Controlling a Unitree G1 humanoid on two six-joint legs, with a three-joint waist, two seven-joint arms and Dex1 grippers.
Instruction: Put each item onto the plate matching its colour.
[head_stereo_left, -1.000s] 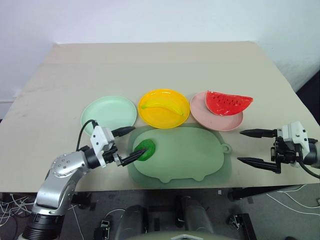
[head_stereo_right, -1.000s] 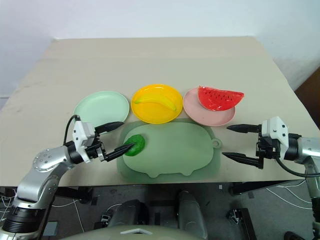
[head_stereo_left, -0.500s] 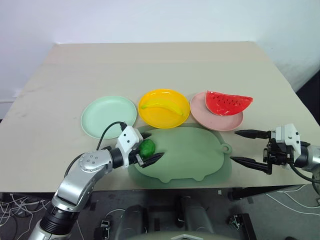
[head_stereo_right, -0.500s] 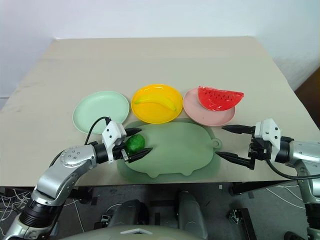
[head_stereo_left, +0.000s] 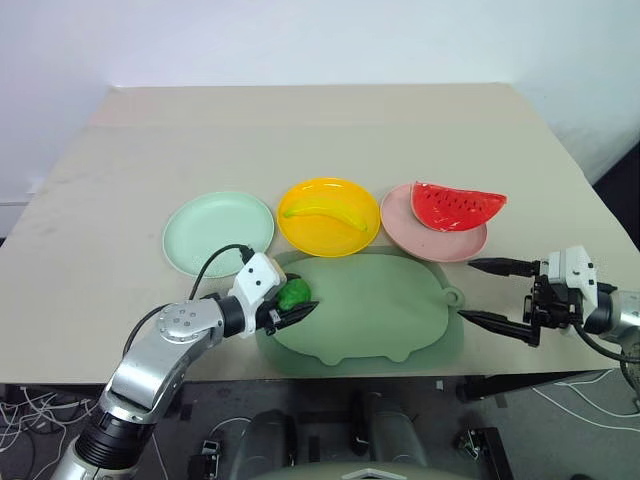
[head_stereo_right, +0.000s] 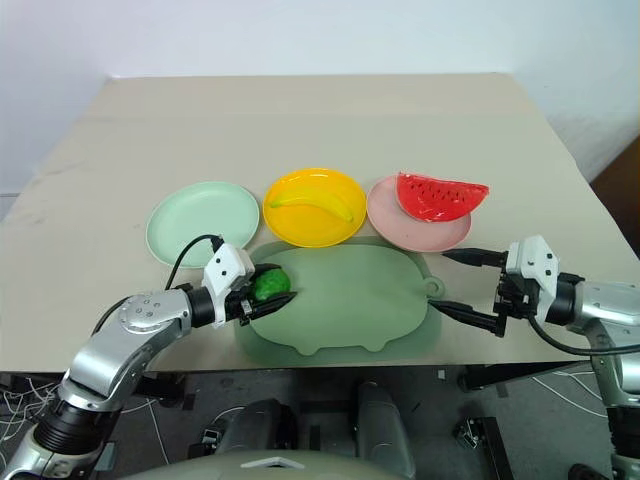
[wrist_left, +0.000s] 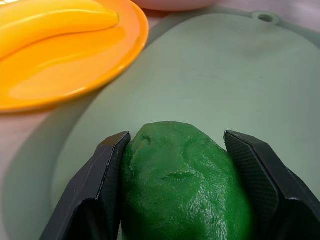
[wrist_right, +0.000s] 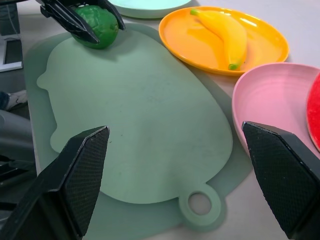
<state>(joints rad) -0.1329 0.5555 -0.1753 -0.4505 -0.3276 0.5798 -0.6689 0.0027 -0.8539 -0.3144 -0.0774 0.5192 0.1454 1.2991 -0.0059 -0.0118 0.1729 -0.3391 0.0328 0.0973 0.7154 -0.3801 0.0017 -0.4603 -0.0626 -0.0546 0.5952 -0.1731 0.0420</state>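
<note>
My left gripper is holding the dark-green lump. It will let go of the lump in the middle of the bare mint green plate (head_stereo_left: 217, 234).
The dark-green lump (head_stereo_left: 293, 293) sits on the left end of the pig-shaped mat (head_stereo_left: 380, 310). My left gripper (head_stereo_left: 300, 298) is shut on it; in the left wrist view both fingers (wrist_left: 102, 185) press the sides of the lump (wrist_left: 182, 190). The mint green plate (head_stereo_left: 205, 235) lies bare just beyond. A banana (head_stereo_left: 322, 211) rests on the yellow plate (head_stereo_left: 335, 238), and a watermelon wedge (head_stereo_left: 456, 205) on the pink plate (head_stereo_left: 420, 238). My right gripper (head_stereo_left: 466, 290) stands open to the right of the mat, holding nothing.
The mat lies close to the table's near edge (head_stereo_left: 300, 378), with a small loop handle (head_stereo_left: 453, 297) on its right side. The three plates stand in a row just behind it. Bare tabletop (head_stereo_left: 320, 130) stretches beyond the plates.
My left gripper moved right, brought its fingers around the green lump, then shut on it. The lump stays on the mat. The right gripper has hardly moved and stays open.
</note>
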